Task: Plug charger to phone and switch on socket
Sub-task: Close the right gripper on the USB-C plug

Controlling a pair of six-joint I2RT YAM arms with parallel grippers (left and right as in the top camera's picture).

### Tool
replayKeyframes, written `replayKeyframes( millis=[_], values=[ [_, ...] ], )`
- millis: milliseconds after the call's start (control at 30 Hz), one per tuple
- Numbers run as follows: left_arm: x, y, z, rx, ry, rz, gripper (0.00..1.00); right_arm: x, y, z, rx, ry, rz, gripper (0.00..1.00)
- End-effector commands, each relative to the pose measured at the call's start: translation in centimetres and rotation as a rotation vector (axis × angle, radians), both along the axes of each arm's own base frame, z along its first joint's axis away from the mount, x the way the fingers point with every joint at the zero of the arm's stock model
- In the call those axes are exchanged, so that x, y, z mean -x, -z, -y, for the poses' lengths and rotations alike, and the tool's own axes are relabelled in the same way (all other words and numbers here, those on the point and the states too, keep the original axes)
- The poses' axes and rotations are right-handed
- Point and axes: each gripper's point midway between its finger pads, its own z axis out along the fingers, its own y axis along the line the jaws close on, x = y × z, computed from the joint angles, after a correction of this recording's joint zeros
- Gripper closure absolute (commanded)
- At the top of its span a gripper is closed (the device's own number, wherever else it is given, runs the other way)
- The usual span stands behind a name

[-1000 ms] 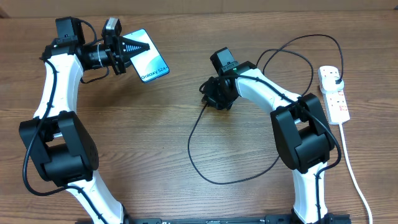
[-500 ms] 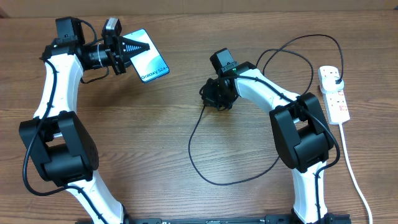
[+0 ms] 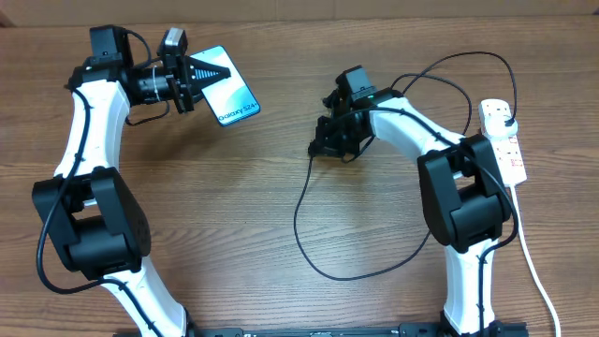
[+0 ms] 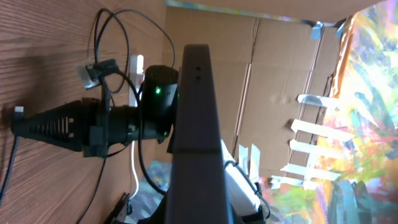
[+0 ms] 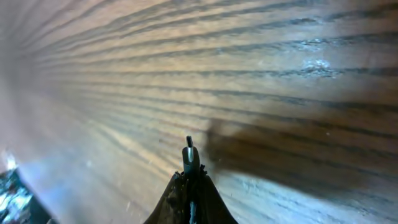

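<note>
Next, my right gripper will let go of the charger's connector just above the bare wood in the middle of the table [image 3: 319, 181], with its own black cable trailing from it.
My left gripper [image 3: 208, 73] is shut on the phone [image 3: 236, 95] and holds it above the table at the back left, its light blue "Galaxy S24" screen facing up. In the left wrist view the phone [image 4: 196, 118] shows edge-on as a dark bar. My right gripper [image 3: 321, 146] is shut on the connector tip [image 5: 188, 151] of the charger, whose black cable [image 3: 314, 257] loops over the table to a white plug [image 3: 504, 115] in the socket [image 3: 505, 150] at the far right. The connector tip points toward the phone, with a wide gap between them.
The socket's thick white cord [image 3: 530, 262] runs down the right side to the front edge. The black cable loop lies in the middle right of the wooden table [image 3: 215, 215]. Cardboard walls stand behind the table [image 4: 280, 81].
My right gripper has lifted and moved a little right and back with the connector tip, dragging the cable loop with it. My left gripper and phone shifted slightly right.
</note>
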Motion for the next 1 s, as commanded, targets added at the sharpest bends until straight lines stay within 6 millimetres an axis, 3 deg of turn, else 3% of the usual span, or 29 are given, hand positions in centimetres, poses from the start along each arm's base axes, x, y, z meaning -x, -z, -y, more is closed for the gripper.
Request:
replayKeyframes(
  millis=[0,233,333,433,667,800,967],
  values=[
    [0.2,-1.0,0.6,0.013,0.024,0.052,0.96,0.3,-4.9,-1.1,-0.143,-0.122,0.104,0.96],
    [0.2,-1.1,0.6,0.009,0.029,0.095,0.96,2.8,-10.6,-1.4,-0.244,-0.313,0.239,0.96],
    [0.2,-1.1,0.6,0.005,0.03,0.111,0.96,3.8,-11.2,-1.1,-0.237,-0.365,0.256,0.96],
    [0.2,-1.1,0.6,0.004,0.031,0.114,0.96,4.7,-10.6,-1.0,-0.216,-0.393,0.232,0.96],
    [0.2,-1.1,0.6,0.004,0.03,0.114,0.96,7.1,-7.1,-1.9,0.025,-0.454,0.189,0.96],
    [0.3,-1.2,0.6,0.011,0.033,0.115,0.96,7.0,-5.2,-1.6,0.241,-0.374,0.178,0.96],
    [0.3,-1.2,0.6,0.011,0.033,0.114,0.96,7.0,-3.7,-1.9,0.337,-0.294,0.159,0.96]
  ],
)
